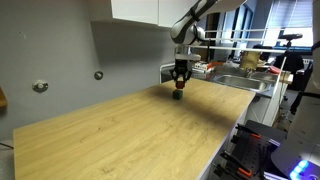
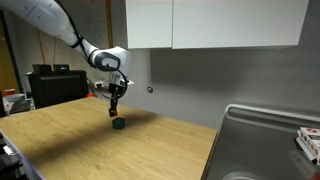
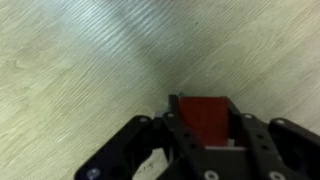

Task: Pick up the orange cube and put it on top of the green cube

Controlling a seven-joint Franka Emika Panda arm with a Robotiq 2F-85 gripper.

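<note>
The orange cube, now held just above the green cube, will be released by my gripper on the top side of the green cube [image 1: 178,87], just under the gripper's fingers.
My gripper [image 3: 205,125] is shut on the red cube [image 3: 205,115], which fills the gap between the dark fingers in the wrist view. In both exterior views the gripper [image 1: 179,84] [image 2: 115,106] hangs low over the wooden table, just above the green cube [image 2: 119,125]. The green cube sits on the table near the back wall and shows as a small dark spot under the fingers [image 1: 177,96]. In the wrist view it is almost fully hidden behind the red cube.
The wooden table [image 1: 130,135] [image 2: 100,150] runs along a grey wall. A metal sink [image 2: 265,140] [image 1: 245,82] adjoins one end of it. White cabinets [image 2: 215,22] hang above. Cluttered desks and equipment stand beyond the sink [image 1: 275,65].
</note>
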